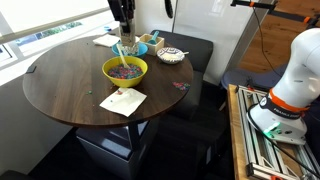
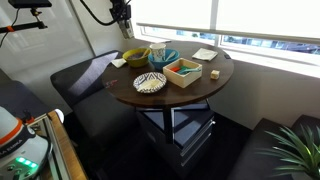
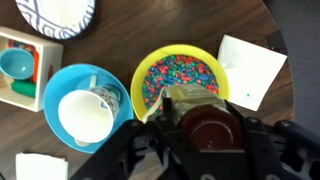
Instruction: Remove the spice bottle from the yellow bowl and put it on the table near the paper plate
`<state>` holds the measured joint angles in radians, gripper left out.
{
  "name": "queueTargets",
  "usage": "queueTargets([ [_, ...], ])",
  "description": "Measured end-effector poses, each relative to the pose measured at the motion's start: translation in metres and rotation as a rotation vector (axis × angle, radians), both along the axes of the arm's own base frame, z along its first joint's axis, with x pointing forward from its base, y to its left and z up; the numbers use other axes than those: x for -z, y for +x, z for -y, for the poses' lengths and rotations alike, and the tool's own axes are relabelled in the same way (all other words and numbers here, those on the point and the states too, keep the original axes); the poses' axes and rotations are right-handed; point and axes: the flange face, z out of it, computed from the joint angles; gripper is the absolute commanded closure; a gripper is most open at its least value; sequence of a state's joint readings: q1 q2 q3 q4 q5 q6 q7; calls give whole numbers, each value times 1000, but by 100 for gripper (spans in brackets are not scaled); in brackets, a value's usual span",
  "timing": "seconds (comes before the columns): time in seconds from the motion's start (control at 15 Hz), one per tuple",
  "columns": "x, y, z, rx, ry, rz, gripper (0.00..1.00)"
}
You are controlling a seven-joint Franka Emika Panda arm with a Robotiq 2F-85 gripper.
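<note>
I will open my gripper and let the spice bottle, now held just above the yellow bowl, go on the bare tabletop (image 1: 158, 66) (image 3: 125, 36), in the space between the yellow bowl and the paper plate.
My gripper (image 1: 123, 38) is shut on the spice bottle (image 1: 124, 47) and holds it just above the yellow bowl (image 1: 108, 68), clear of the rim. In the wrist view the bottle's dark brown top (image 3: 210, 128) sits between the black fingers (image 3: 205, 150), over the near edge of the yellow bowl (image 3: 143, 75), which is full of small colourful pieces. The paper plate (image 1: 171, 55) lies on the round dark table (image 1: 70, 90) beyond the bowl; it also shows in the wrist view (image 3: 58, 15) and in an exterior view (image 2: 151, 83). The bowl (image 2: 136, 57) sits below the gripper (image 2: 122, 14).
A blue bowl (image 3: 70, 80) with a white cup (image 3: 85, 115) in it stands right beside the yellow bowl. A wooden compartment tray (image 2: 183, 70) lies near the plate. A square white napkin (image 1: 122, 101) lies in front of the bowl, another (image 1: 106, 40) by the window.
</note>
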<state>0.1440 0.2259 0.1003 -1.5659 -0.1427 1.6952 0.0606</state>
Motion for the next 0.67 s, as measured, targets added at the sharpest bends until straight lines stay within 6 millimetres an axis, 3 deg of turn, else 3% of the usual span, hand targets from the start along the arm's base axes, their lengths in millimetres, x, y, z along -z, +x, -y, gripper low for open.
queueTargets([
  [0.2,-19,-19,61,156,24,-30,76],
  [0.33,-16,-27,104,254,63,-46,76],
  [0.53,8,-38,160,399,145,-76,76],
  [0.67,32,-41,183,481,213,-69,76],
])
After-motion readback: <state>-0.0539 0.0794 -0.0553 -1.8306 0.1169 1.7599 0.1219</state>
